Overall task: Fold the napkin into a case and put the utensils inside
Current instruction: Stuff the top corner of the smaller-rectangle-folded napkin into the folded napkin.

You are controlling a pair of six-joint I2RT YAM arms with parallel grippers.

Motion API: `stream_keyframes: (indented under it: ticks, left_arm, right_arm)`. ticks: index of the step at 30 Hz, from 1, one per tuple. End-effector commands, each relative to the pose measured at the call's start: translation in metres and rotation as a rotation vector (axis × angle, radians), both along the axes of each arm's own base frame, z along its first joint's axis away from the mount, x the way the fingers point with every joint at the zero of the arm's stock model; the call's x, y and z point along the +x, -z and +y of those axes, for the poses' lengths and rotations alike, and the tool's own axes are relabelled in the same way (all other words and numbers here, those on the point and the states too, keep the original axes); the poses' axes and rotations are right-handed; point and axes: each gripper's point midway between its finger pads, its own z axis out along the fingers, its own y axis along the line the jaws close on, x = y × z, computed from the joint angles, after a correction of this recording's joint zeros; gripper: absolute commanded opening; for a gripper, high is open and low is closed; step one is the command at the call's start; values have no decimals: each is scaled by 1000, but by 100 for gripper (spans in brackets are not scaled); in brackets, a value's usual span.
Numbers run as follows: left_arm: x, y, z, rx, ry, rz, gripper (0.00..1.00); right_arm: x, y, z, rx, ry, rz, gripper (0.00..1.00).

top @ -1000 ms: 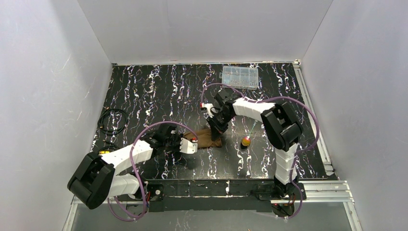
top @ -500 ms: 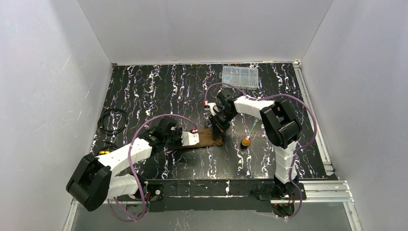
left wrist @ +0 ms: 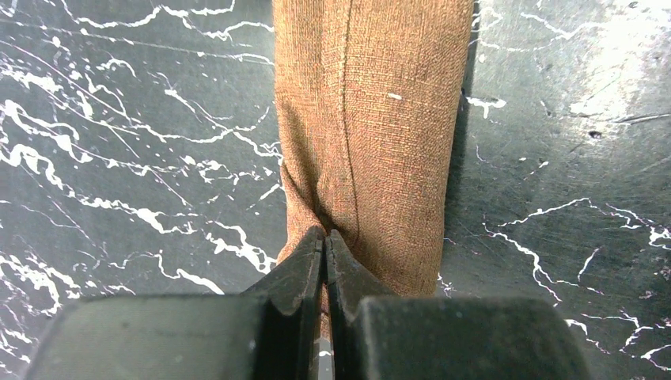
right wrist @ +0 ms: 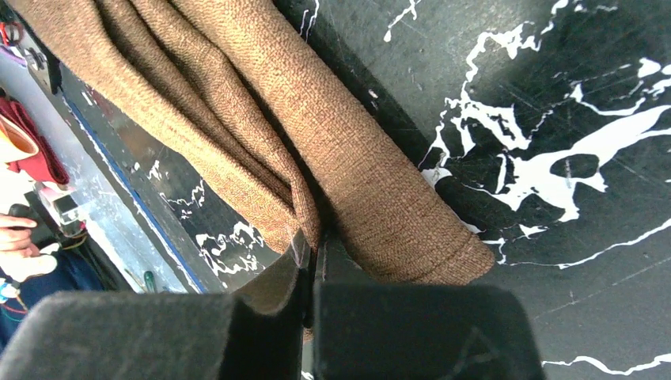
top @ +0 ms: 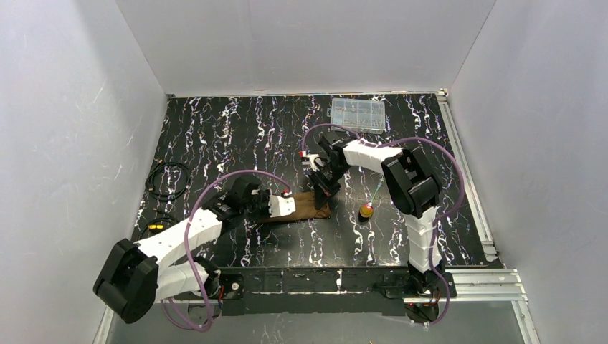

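Layers of napkin bunch at the right gripper's fingers near the end of the folded napkin, so that gripper should rise, open and grab the napkin's folded edge nearer the middle (right wrist: 229,168).
The brown napkin (top: 310,205) lies mid-table, folded into a long narrow strip (left wrist: 372,119). My left gripper (top: 294,206) is at its left end, with the jaws (left wrist: 324,237) shut on a pinch of cloth. My right gripper (top: 320,195) comes down on the strip's right end, shut on the folded edge (right wrist: 310,247), where several layers of napkin (right wrist: 261,134) bunch together. One utensil with a gold-orange head (top: 366,210) and a thin handle lies on the table just right of the napkin, clear of both grippers.
A clear plastic compartment box (top: 356,114) sits at the back of the black marbled table (top: 236,136). A coiled black cable (top: 168,179) lies at the left edge. White walls enclose three sides.
The left gripper moved a little away from the near edge, still pinching the cloth. The bunched napkin is now drawn out into a longer, flatter strip. The right gripper shifted slightly left.
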Motion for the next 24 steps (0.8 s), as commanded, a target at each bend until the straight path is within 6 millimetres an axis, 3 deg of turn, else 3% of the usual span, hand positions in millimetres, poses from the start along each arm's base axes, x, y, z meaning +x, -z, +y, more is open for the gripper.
stream_keyframes:
  ticks: [1,4,9,16,24]
  left_arm:
    - [-11,-7,-8,-53,66,0,0]
    - [-19,0,-7,-30,123,14,0]
    - [-27,32,7,85,187,48,0]
    - [-25,50,20,189,248,6,0]
    - [-35,67,30,262,340,-23,0]
  right_arm:
    - [2,30,-10,-145,3,-12,1]
    - [8,5,6,-85,-4,-43,1]
    - [13,-35,28,47,-4,-66,1]
    - [-2,-30,31,89,-33,14,1]
    - [0,-76,49,204,-122,-9,1]
